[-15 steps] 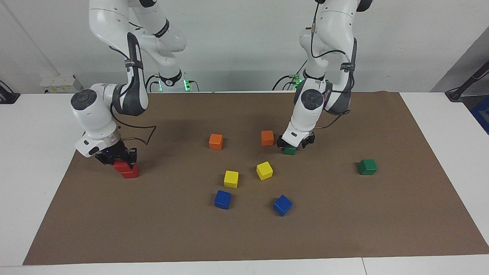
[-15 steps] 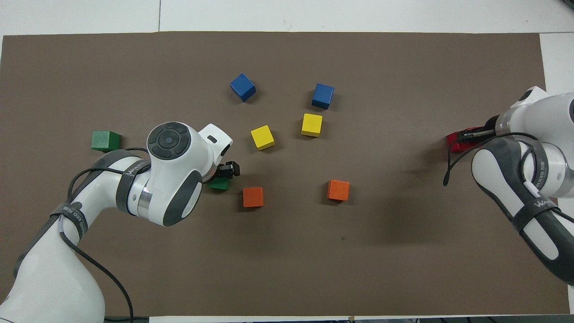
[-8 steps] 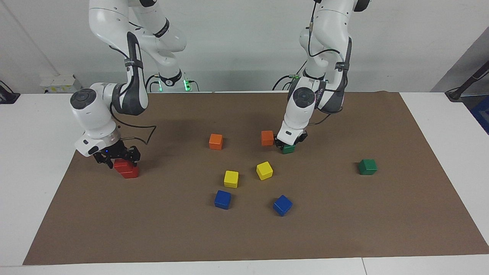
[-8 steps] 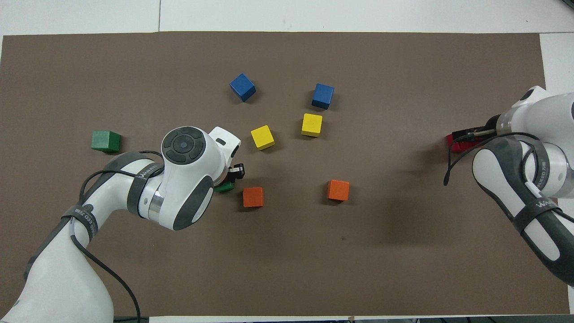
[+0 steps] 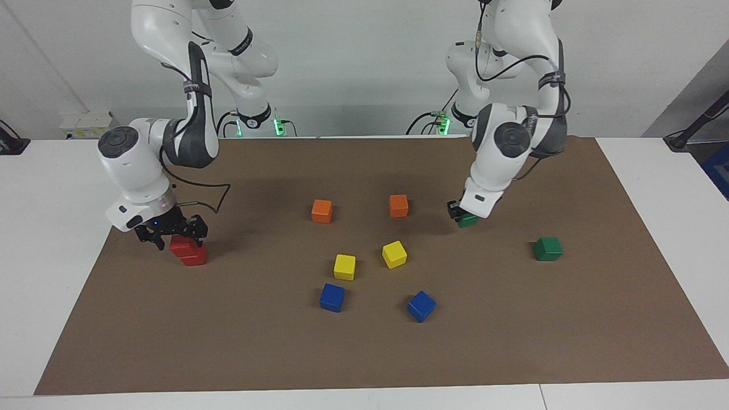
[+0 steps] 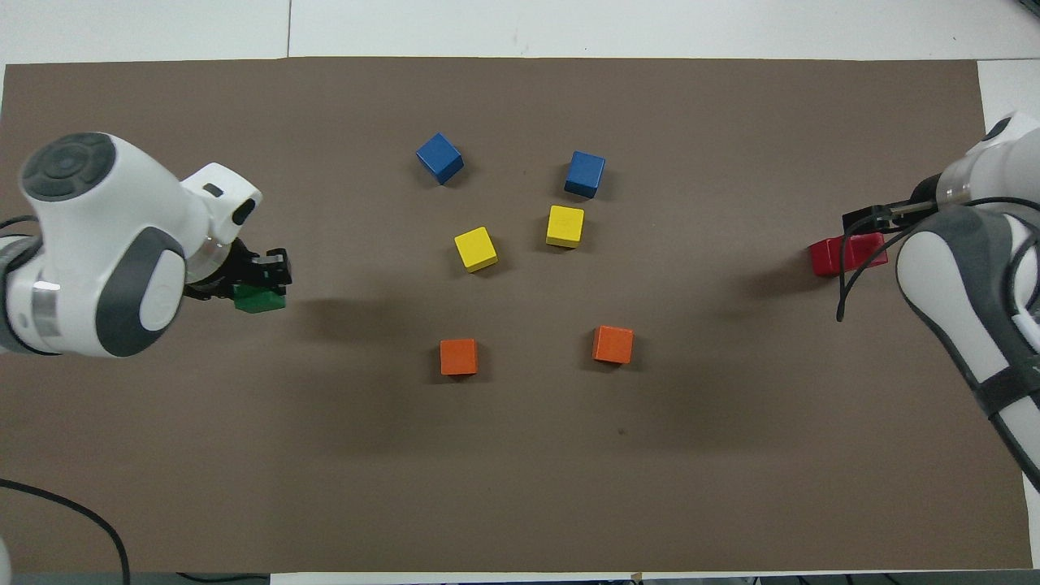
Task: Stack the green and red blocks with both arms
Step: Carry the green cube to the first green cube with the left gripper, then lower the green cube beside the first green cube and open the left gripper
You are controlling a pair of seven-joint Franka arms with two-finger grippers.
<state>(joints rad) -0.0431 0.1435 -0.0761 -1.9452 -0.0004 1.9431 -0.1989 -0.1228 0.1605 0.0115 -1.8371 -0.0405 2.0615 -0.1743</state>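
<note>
My left gripper is to set the dark green block, now held just above the mat, down beside the other green block (image 6: pixel 182 250).
My left gripper (image 5: pixel 464 215) is shut on a dark green block (image 5: pixel 468 221) and holds it well above the mat, between an orange cube and the second green block (image 5: pixel 548 249), which lies toward the left arm's end of the table. In the overhead view the left gripper (image 6: pixel 264 276) and its green block (image 6: pixel 260 301) show, but the arm hides the second green block. Two red blocks sit stacked, the upper one (image 5: pixel 182 245) askew on the lower one (image 5: pixel 195 257); the stack also shows from overhead (image 6: pixel 841 253). My right gripper (image 5: pixel 171 233) hovers open just above the stack.
Two orange cubes (image 5: pixel 322 210) (image 5: pixel 398 205), two yellow cubes (image 5: pixel 344 266) (image 5: pixel 394 254) and two blue cubes (image 5: pixel 332 297) (image 5: pixel 421 306) lie mid-table on the brown mat (image 5: pixel 569 341). White table borders the mat.
My left gripper lifted the green block from beside the orange cube and carried it toward the left arm's end of the table. My right gripper rose slightly off the red stack.
</note>
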